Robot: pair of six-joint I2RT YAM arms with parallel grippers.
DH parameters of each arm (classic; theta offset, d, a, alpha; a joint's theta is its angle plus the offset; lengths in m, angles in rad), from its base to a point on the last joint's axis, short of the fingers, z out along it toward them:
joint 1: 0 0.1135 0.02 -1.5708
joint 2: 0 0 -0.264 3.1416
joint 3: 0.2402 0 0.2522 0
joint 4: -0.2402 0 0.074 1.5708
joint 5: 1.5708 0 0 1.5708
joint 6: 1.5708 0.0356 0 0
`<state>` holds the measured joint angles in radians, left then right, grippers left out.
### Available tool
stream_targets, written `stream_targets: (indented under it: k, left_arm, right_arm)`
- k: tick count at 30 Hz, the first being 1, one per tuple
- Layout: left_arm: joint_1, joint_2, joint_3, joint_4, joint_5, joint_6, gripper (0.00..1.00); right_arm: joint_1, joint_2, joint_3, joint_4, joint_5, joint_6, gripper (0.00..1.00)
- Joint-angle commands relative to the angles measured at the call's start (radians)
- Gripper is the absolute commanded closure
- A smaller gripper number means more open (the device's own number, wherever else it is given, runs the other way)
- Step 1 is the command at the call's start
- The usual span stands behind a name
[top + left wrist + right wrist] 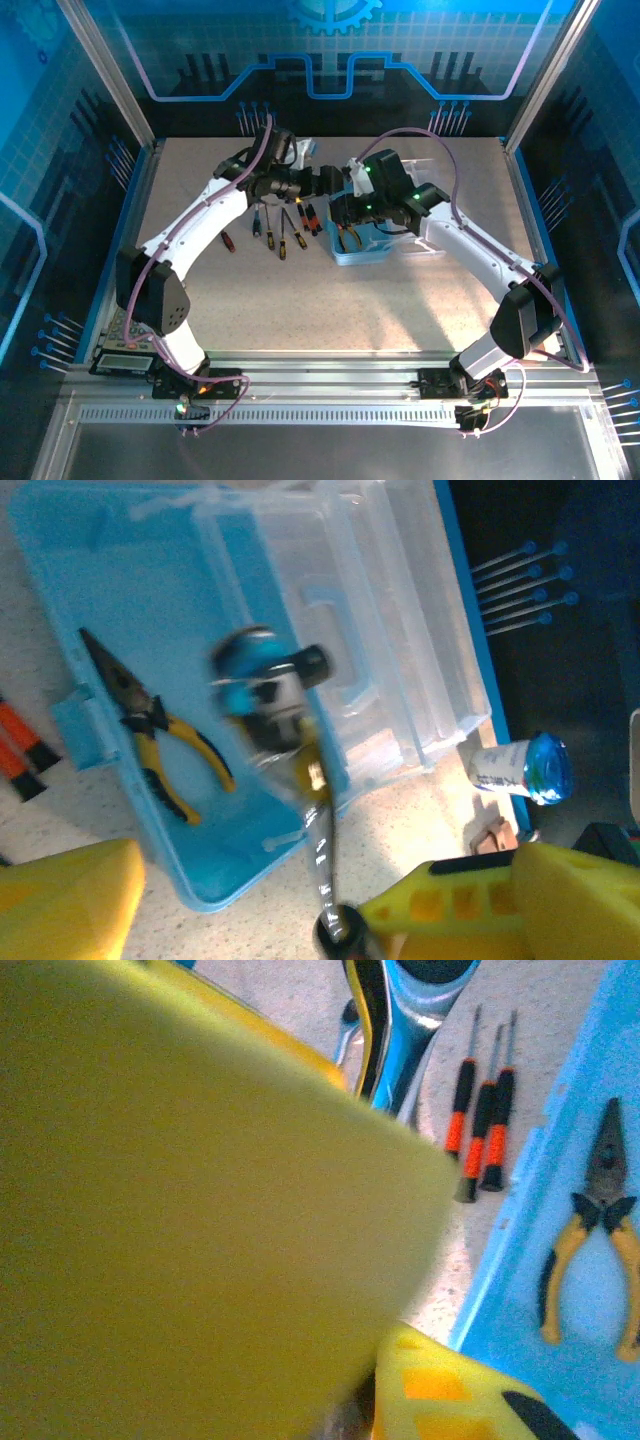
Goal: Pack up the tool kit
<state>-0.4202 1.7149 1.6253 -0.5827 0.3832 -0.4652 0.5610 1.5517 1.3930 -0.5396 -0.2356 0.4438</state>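
Observation:
Next, my right gripper lets go of the ratchet inside the pale-blue box [369, 204], in the spot between the yellow-handled pliers and the clear lid.
The pale-blue box [365, 252] [150, 590] [520, 1290] lies open mid-table, its clear lid [380, 610] folded back. Yellow-handled pliers [160, 735] [600, 1230] lie inside it. A ratchet wrench with a shiny metal head [265, 695] [400, 1010], blurred, slants over the box edge, its metal shaft running down towards me. My left gripper [322, 185] [325, 890] is open, its fingers wide either side of the shaft. My right gripper [348, 212] [385, 1400] is shut on the shaft's lower end. Several orange-and-black screwdrivers [280, 228] [482, 1120] lie left of the box.
A bare circuit board [125, 355] sits at the table's near left corner. A small white tube with a blue cap [520, 770] stands beyond the lid. Blue enclosure walls [120, 180] ring the table on three sides.

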Motion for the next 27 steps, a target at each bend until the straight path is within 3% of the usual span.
stream_targets:
  k: [1,5,13,27]
  left_arm:
    - [0.063,-0.063,0.028,-0.068,-0.055,0.047,0.01]
    - [0.164,-0.142,-0.054,-0.097,-0.084,0.06,0.01]
    - [0.292,-0.224,-0.218,-0.248,-0.293,0.146,0.01]
    - [0.313,-0.228,-0.377,-0.245,-0.375,0.152,0.01]
  right_arm:
    - [-0.019,-0.028,0.0,-0.076,0.099,-0.066,1.0]
    - [-0.04,-0.032,0.007,-0.153,0.212,-0.103,1.0]
    - [-0.065,0.073,0.106,-0.317,0.482,-0.202,1.0]
    - [-0.111,0.315,0.216,-0.278,0.499,-0.254,1.0]
